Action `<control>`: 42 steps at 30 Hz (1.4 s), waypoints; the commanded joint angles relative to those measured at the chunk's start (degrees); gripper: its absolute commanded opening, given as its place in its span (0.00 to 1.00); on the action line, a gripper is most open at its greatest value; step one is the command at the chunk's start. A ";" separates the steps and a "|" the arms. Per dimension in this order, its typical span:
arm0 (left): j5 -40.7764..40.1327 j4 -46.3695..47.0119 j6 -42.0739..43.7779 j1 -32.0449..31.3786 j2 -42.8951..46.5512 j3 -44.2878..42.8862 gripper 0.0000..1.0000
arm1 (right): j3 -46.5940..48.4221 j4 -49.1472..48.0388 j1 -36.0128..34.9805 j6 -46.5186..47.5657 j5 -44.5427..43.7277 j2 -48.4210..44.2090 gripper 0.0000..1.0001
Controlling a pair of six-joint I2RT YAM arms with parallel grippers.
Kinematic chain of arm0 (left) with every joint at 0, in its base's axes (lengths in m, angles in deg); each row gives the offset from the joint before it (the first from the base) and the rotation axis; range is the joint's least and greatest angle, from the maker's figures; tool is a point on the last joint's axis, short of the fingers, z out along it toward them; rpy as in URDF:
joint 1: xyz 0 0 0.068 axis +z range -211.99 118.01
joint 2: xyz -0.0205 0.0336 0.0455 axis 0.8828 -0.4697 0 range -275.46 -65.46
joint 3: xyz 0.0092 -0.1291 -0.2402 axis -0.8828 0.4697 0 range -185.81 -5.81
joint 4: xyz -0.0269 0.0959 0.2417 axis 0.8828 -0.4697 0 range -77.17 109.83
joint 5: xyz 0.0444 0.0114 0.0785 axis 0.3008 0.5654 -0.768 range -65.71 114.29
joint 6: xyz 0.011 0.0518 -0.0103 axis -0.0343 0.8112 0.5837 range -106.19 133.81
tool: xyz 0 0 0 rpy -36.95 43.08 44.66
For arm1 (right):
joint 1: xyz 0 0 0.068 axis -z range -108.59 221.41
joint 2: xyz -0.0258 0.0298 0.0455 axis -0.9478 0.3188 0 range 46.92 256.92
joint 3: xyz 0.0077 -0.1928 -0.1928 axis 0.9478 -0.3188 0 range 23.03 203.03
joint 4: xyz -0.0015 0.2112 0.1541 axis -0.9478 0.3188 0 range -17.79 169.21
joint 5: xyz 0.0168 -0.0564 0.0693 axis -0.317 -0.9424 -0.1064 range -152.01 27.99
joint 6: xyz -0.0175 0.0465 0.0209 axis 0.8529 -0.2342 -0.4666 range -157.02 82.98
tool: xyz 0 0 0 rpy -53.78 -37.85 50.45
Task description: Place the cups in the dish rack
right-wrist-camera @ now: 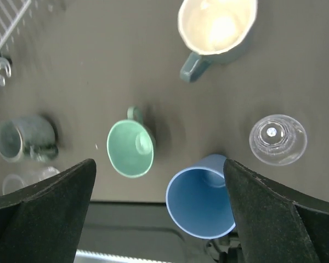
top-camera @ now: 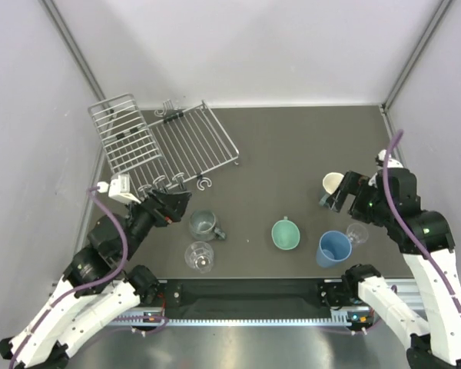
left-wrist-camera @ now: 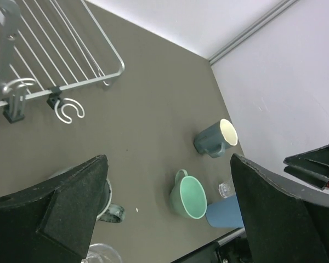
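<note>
Next, I move my left gripper to the grey-teal mug and grab the mug's rim (top-camera: 191,220) on the side opposite the mug's handle.
The silver wire dish rack (top-camera: 169,142) stands at the back left with nothing in it. A grey-teal mug (top-camera: 203,224) and a large clear glass (top-camera: 199,256) sit in front of it. A mint-green mug (top-camera: 286,234), a blue tumbler (top-camera: 334,248), a small clear glass (top-camera: 357,232) and a cream-lined cup (top-camera: 333,184) stand on the right. My left gripper (top-camera: 178,206) is open and empty, just left of the grey-teal mug (left-wrist-camera: 114,212). My right gripper (top-camera: 339,196) is open and empty, above and beside the cream-lined cup (right-wrist-camera: 216,24), with the blue tumbler (right-wrist-camera: 200,200) below its fingers.
The dark table (top-camera: 292,154) is closed in by white walls at the back and sides. A black rail (top-camera: 246,296) runs along the near edge between the arm bases. Small hooks (left-wrist-camera: 68,109) hang off the rack's front edge.
</note>
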 commanded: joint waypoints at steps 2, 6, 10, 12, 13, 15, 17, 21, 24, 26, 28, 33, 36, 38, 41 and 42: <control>-1.27 -4.36 3.51 -0.13 0.28 -3.46 0.98 | 2.54 -0.08 -0.94 10.29 9.47 4.10 1.00; -0.05 -7.09 5.18 -0.13 -1.57 -5.65 0.96 | 2.54 -3.16 -10.66 6.45 4.68 9.10 0.99; 1.97 -7.71 5.44 -0.13 -4.12 -7.15 0.92 | 5.52 -5.18 -34.18 -1.02 -9.38 18.86 1.00; 3.38 -7.88 5.36 -0.13 -5.87 -8.03 0.89 | 8.60 -6.50 -41.15 -3.66 -13.88 25.71 0.99; 3.65 -7.88 5.27 -0.13 -7.01 -8.29 0.88 | 9.65 -7.29 -42.93 -4.11 -14.76 27.91 0.99; 3.74 -9.45 4.48 -0.13 -8.42 -9.52 0.85 | 12.29 -10.01 -46.89 -5.25 -16.52 33.63 1.00; 2.43 -12.78 3.52 -0.13 -11.06 -10.40 0.76 | 13.61 -12.29 -48.39 -6.30 -16.00 37.14 1.00; -2.06 -20.96 -0.61 -0.13 -16.77 -14.61 0.59 | 11.87 -18.87 -49.72 -8.94 -14.95 37.43 1.00; -2.33 -24.22 0.60 -0.13 -21.51 -16.03 0.61 | 7.83 -22.40 -49.72 -10.87 -13.80 34.88 1.00; -1.72 -25.28 1.14 -0.13 -24.77 -16.82 0.62 | 5.55 -23.02 -49.81 -12.45 -13.80 33.13 1.00; -0.93 -25.81 1.49 -0.22 -27.31 -17.26 0.63 | 4.57 -23.90 -49.72 -13.42 -13.02 32.42 1.00; -2.67 -26.08 -1.49 -0.13 -26.02 -17.88 0.61 | 2.37 -29.34 -50.07 -12.55 -8.97 33.03 1.00; -5.21 -26.69 -3.43 -0.13 -22.95 -18.23 0.59 | 2.54 -32.86 -50.42 -9.22 -8.79 35.75 0.98; -6.28 -27.39 -4.22 -0.13 -21.18 -18.49 0.57 | 3.07 -34.96 -50.42 -7.02 -9.05 38.20 0.96; -7.42 -27.92 -4.40 -0.13 -17.49 -18.40 0.57 | 3.42 -38.31 -50.95 -4.90 -8.70 41.37 0.91; -7.69 -28.01 -4.40 -0.13 -16.00 -18.49 0.57 | 3.51 -39.10 -51.12 -4.55 -8.44 42.16 0.89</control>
